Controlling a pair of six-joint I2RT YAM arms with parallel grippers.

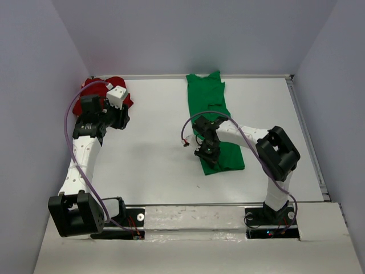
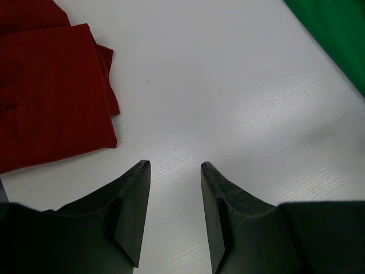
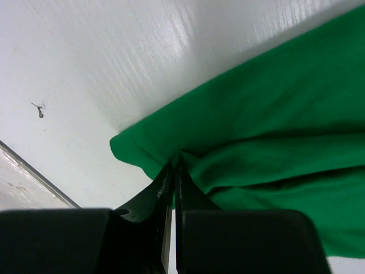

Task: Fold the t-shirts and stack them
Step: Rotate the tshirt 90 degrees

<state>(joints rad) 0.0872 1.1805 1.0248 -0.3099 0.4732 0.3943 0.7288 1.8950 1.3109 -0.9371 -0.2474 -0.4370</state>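
Observation:
The green t-shirt's near hem bunches at the robot's right fingertips, so the right gripper needs to open, take the hem farther from this corner [image 1: 224,171] and spread the fold before folding.
The green t-shirt [image 1: 214,114] lies as a long folded strip from the back wall toward the front, right of centre. My right gripper [image 1: 206,153] is shut on the green t-shirt's near left edge; in the right wrist view the cloth [image 3: 268,131] bunches at the fingertips [image 3: 174,165]. The red t-shirt [image 1: 117,85] lies folded at the back left corner, partly hidden by my left arm; it also shows in the left wrist view [image 2: 45,91]. My left gripper [image 2: 175,166] is open and empty over bare table, just right of the red t-shirt.
The white table [image 1: 154,154] is walled on three sides. A metal rail [image 1: 228,203] runs along the near edge by the arm bases. A small dark speck [image 3: 39,108] lies on the table near the right gripper. A cable [image 1: 185,134] loops off the right arm.

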